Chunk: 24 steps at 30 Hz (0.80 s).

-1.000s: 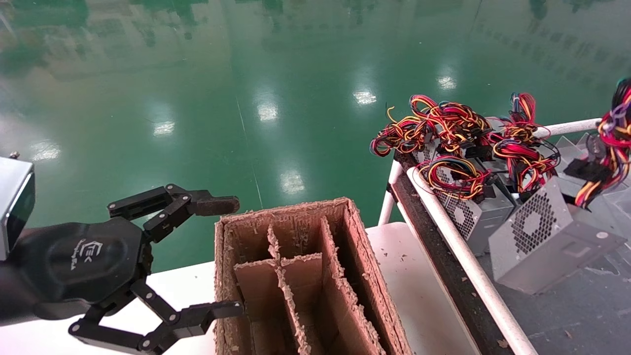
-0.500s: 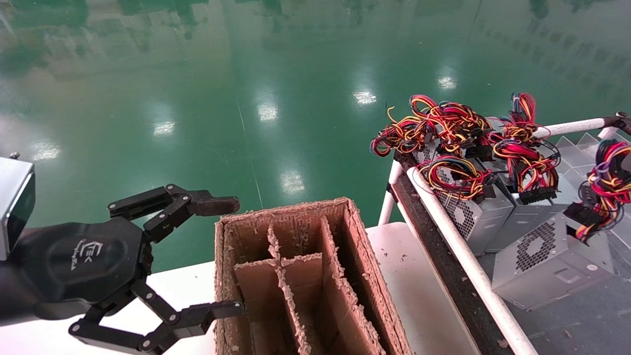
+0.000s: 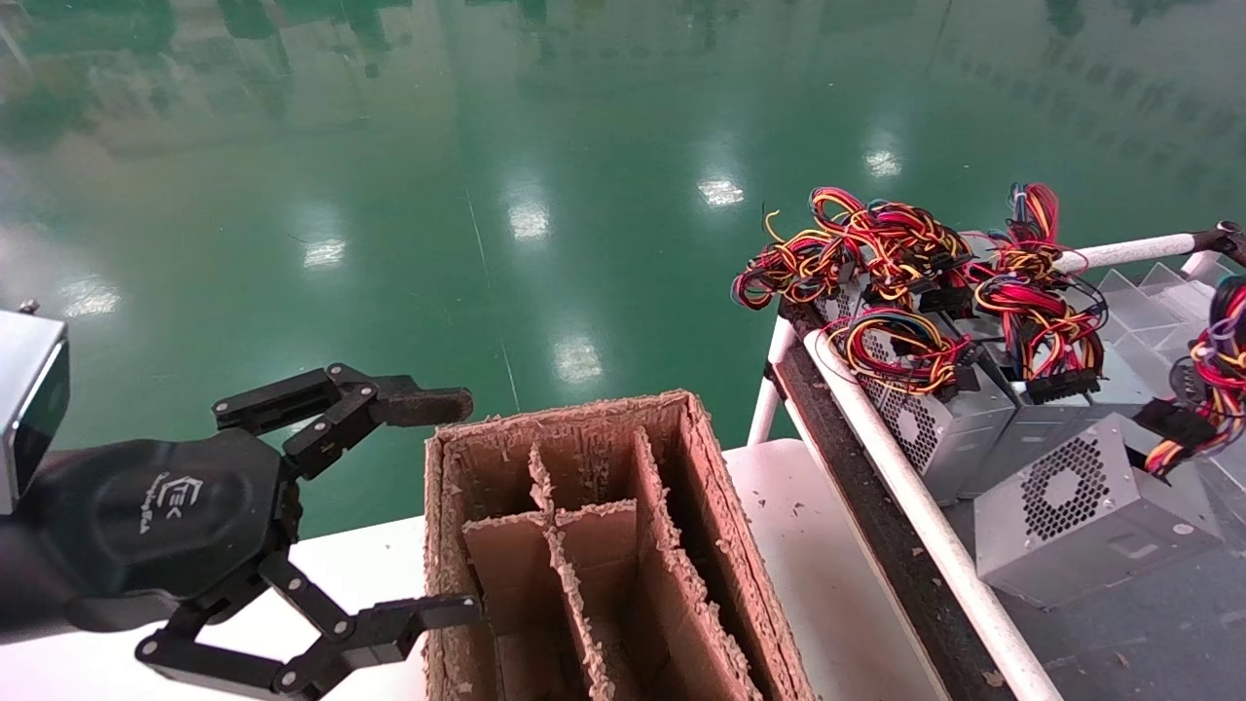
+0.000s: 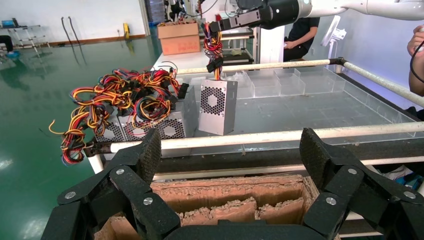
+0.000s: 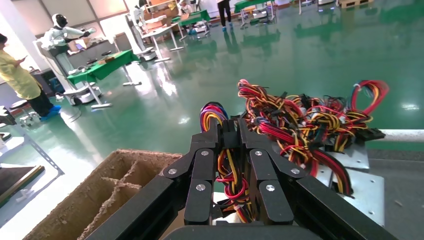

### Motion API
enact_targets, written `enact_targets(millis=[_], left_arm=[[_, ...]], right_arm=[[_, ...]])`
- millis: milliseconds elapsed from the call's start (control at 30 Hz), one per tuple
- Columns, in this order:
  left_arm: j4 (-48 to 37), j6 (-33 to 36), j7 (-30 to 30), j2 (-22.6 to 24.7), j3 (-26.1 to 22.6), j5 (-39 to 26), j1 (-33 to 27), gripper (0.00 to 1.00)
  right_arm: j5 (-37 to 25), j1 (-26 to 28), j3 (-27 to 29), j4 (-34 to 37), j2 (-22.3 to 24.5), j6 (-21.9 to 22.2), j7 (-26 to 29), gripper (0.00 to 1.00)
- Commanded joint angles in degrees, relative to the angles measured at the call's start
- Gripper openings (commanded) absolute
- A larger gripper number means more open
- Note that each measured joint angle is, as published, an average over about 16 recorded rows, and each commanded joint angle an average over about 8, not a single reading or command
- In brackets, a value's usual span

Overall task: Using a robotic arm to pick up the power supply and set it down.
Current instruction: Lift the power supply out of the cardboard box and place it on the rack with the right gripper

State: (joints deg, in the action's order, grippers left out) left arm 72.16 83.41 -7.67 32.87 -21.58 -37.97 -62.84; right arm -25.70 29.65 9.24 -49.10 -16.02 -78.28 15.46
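Observation:
The robot's right gripper will set the power supply down on the tray's bottom [image 3: 1011, 528] beside the white rail, next to the crowded power supplies.
The power supply [image 3: 1090, 506] is a silver-grey metal box with a fan grille. It stands tilted in the railed tray [image 3: 1149, 633], hanging from its bundle of red, yellow and black wires [image 3: 1212, 389]. My right gripper [image 5: 230, 127] is shut on that wire bundle [image 5: 227, 170]. In the left wrist view the right gripper [image 4: 220, 25] holds the wires above the power supply [image 4: 217, 107], whose lower edge is at the tray floor. My left gripper [image 3: 472, 504] is open with nothing in it, beside the cardboard box [image 3: 584, 545].
Several other power supplies with tangled wires [image 3: 905, 389] crowd the tray's far left end. A white tube rail [image 3: 915, 506] runs between the tray and the white table [image 3: 827, 545]. Clear plastic dividers [image 3: 1158, 292] line the tray's back. A person's hand [image 4: 417, 45] is beyond the tray.
The power supply has come down and shifted right, hanging from its wires, then levelled slightly near the tray floor. The left gripper has not moved.

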Motion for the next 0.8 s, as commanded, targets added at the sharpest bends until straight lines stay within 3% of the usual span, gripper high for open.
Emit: enact_targets(millis=[33,500,800], left_arm=[[0.0,0.0,0.0,0.0,0.0,0.0,0.0,1.0],[0.0,0.0,0.0,0.0,-0.01,0.0,0.0,1.0],[0.0,0.0,0.0,0.0,-0.01,0.01,0.0,1.0]], right_arm=[[0.12,-0.54,0.33,0.31,0.14,-0.1,-0.16,0.0],[-1.14,-1.61,-0.22,-0.51,-0.11,-0.34,-1.05,0.0],[-5.19,5.57,-6.04,-4.75,-3.15,4.02,2.28,0.0]])
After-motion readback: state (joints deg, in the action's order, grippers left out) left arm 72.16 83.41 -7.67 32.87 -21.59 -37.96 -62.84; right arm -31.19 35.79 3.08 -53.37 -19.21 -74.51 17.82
